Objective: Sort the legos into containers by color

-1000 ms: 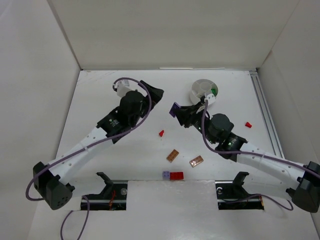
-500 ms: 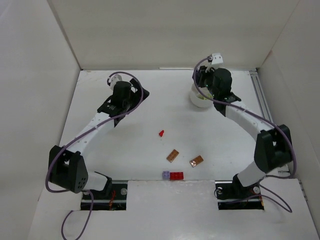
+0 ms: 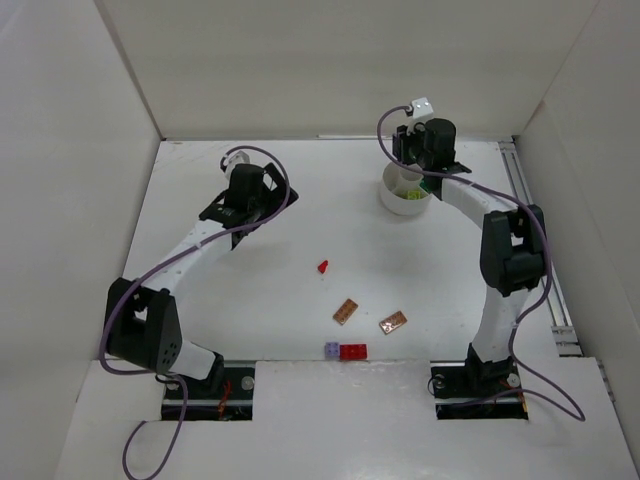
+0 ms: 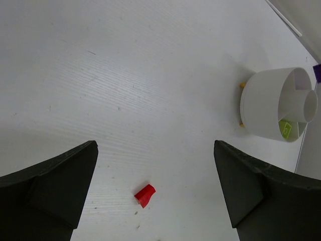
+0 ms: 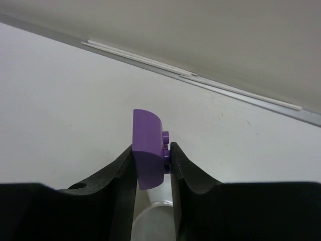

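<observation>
The robot's right gripper will release the purple lego in the back compartment of the round white dish [image 3: 407, 167] [image 5: 161, 193].
My right gripper [image 5: 152, 147] is shut on a purple lego [image 5: 146, 150], held upright just above the round white dish [image 5: 156, 210]. From above, the right gripper [image 3: 415, 168] hangs over the back rim of the dish [image 3: 389, 199], whose containers hold lime legos [image 3: 408, 198] and a green one [image 3: 426, 185]. My left gripper [image 4: 154, 145] is open and empty, high over a small red lego [image 4: 145, 195]. Its wrist view also shows the dish [image 4: 261, 103] with a lime lego [image 4: 286, 129] inside. On the table lie a small red lego [image 3: 323, 267], two orange-brown legos [image 3: 346, 311] [image 3: 393, 322], a lilac lego [image 3: 331, 350] and a red lego [image 3: 353, 351].
White walls enclose the table on the left, back and right. A metal rail [image 3: 533, 235] runs along the right edge. The left gripper [image 3: 243, 208] hovers at the back left. The right arm's upright links [image 3: 508, 260] stand right of the dish.
The right arm swung from mid-table to the back and carried the purple lego over the dish. The left arm drew back and left a little, still open.
</observation>
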